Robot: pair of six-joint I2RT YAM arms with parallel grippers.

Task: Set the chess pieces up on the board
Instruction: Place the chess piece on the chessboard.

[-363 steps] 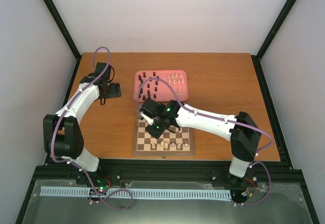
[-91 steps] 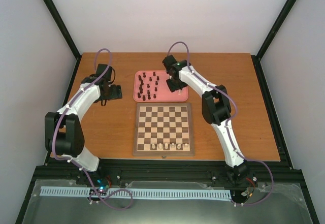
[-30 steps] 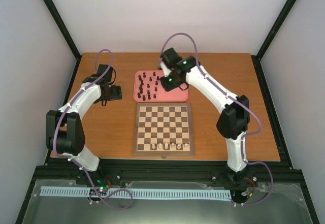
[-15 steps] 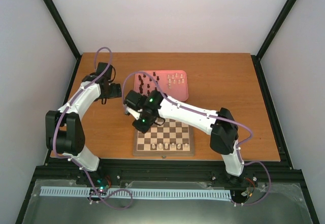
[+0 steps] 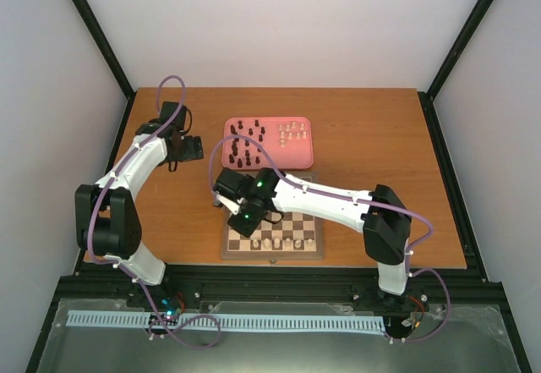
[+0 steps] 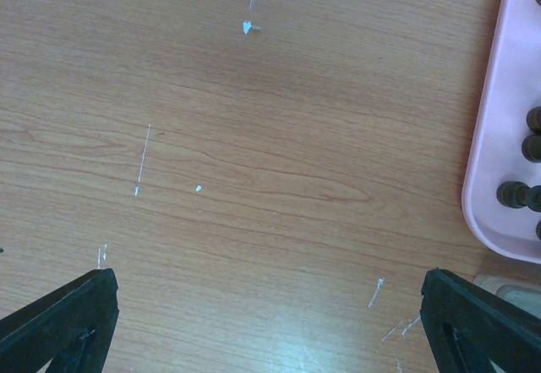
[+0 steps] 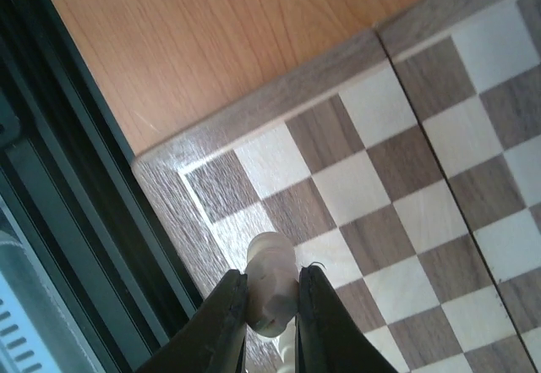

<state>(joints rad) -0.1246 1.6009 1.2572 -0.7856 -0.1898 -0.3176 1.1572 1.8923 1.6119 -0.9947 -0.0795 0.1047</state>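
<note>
The robot's right gripper needs to release the white piece on the light near-row square (image 5: 244, 244) (image 7: 245, 230) next to the empty dark corner square.
The board (image 5: 297, 222) lies in front of the pink tray (image 5: 269, 160). Several cream-white chess pieces (image 5: 280, 242) stand in the board's near row. My right gripper (image 5: 242, 217) hangs over the board's near left corner, shut on a cream-white piece (image 7: 272, 273). In the right wrist view the jaws (image 7: 272, 295) pinch its top above the board's corner squares (image 7: 372, 187), and another white piece (image 7: 292, 353) shows just below. Dark brown pieces (image 5: 244, 146) and white pieces (image 5: 292, 131) stand on the tray. My left gripper (image 5: 191, 147) is open and empty over bare table (image 6: 254, 178), left of the tray.
The tray's rim (image 6: 494, 145) with a few dark pieces (image 6: 531, 136) lies at the right edge of the left wrist view. A black frame rail (image 7: 76, 246) runs close by the board's corner. The right arm (image 5: 330, 195) crosses the board's far half.
My right arm has swung from the tray to the board's near left corner, carrying a white piece, and in the last half second moved a little nearer. The left arm has barely moved.
</note>
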